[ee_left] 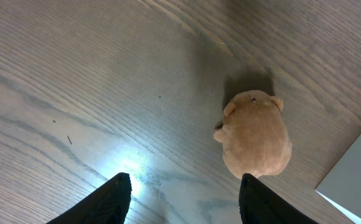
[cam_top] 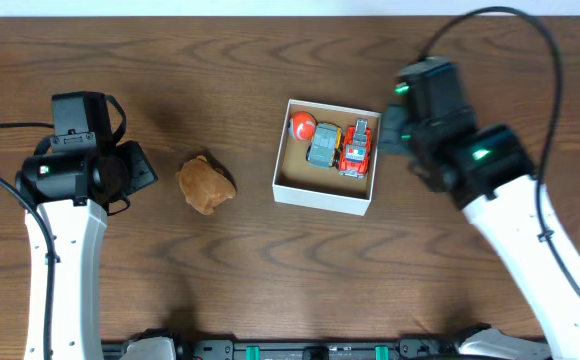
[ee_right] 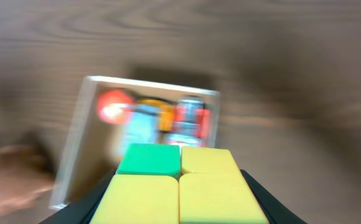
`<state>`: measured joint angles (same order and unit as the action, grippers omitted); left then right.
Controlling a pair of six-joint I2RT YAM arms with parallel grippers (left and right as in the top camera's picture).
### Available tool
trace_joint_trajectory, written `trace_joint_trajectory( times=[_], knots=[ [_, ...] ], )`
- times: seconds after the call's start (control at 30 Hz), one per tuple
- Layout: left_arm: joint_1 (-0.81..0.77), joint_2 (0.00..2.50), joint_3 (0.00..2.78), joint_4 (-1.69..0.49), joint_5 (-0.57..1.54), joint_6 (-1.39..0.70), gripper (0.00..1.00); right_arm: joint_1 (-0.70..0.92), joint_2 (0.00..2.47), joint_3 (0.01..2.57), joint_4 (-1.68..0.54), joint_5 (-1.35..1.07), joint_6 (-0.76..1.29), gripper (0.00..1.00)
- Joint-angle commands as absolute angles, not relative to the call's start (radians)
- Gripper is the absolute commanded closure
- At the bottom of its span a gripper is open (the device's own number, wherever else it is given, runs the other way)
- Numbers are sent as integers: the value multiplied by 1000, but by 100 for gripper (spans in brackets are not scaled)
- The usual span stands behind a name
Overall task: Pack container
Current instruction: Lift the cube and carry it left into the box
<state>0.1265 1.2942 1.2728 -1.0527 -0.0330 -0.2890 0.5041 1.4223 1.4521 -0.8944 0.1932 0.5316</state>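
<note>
Next, I release the puzzle cube, still held above the table, from my right gripper inside the container, so that it sits between the red toy truck and the container's near side (cam_top: 353,189).
The container (cam_top: 322,196) is a small square white-walled box with a tan inside, at the table's middle. In it lie a red ball (cam_top: 302,126), a grey toy car (cam_top: 323,147) and a red toy truck (cam_top: 356,148). My right gripper (ee_right: 180,199) is shut on a yellow-and-green puzzle cube (ee_right: 177,183), held above the table just right of the container (ee_right: 81,137). My left gripper (ee_left: 185,194) is open and empty, high above the table, left of a brown plush toy (ee_left: 255,140), which also shows in the overhead view (cam_top: 205,184).
The plush toy lies on bare wood between the left arm (cam_top: 80,160) and the container. The right arm (cam_top: 460,140) hangs over the table's right side. The container's white corner (ee_left: 355,177) shows at the right edge of the left wrist view.
</note>
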Motion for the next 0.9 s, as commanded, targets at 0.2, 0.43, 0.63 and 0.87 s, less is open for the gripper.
trace_joint_trajectory(
  times=[0.2,0.43,0.63,0.87],
  knots=[
    [130,1296,1274,-1058,-37,-297,43,663,1599,1465,-842,239,862,99],
    [130,1296,1274,-1058,-37,-297,43,666,1719,1465,-925,239,1010,99],
    [130,1296,1273,-1058,-37,-297,43,667,1778,1464,-1008,235,1010,99],
    [130,1296,1274,-1058,-37,-297,43,668,1847,1462,-1097,230,1009,99]
  ],
)
